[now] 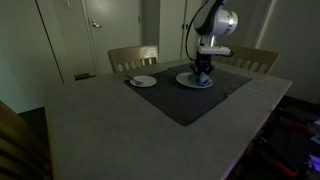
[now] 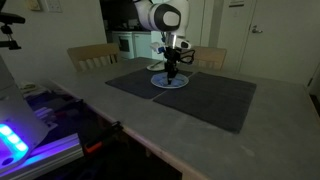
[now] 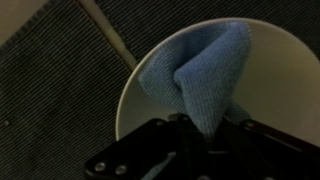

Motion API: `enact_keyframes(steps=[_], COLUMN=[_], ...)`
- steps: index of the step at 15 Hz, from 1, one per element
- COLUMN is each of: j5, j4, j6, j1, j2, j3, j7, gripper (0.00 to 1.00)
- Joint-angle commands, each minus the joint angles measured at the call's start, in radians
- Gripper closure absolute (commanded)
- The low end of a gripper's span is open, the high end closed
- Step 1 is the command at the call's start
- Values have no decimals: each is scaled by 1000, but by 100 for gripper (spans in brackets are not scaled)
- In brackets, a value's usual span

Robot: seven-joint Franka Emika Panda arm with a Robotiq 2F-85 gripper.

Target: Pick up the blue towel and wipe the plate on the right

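Observation:
I will let the blue towel go from my gripper on the dark placemat [image 1: 162,92] that lies between the white plates, close to the smaller one.
My gripper [image 1: 203,72] hangs over the white plate [image 1: 183,80] at the back of the dark placemat [image 1: 190,100], and it shows over that plate in both exterior views [image 2: 172,71]. In the wrist view the gripper [image 3: 205,130] is shut on the blue towel [image 3: 195,70]. The towel is pinched into a peak at the jaws and its loose end spreads over the white plate [image 3: 135,100]. The plate [image 2: 158,84] also shows under the gripper.
A second white plate [image 1: 143,81] lies on the placemat beside the first. Wooden chairs [image 1: 132,57] [image 1: 255,60] stand behind the grey table [image 1: 100,130]. A lit device [image 2: 15,140] sits at the table's near corner.

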Motion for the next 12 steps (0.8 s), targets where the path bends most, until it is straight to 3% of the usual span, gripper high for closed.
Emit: enact_keyframes(steps=[1,6,12], j5=[51,86,-3], j4=[3,1,-16], j6=[-6,-17,-66], j1=[-17,-6,103], j2=[-3,-40,-194], j3=[40,71,69], j7=[-43,-61,12], gripper=[97,97,97])
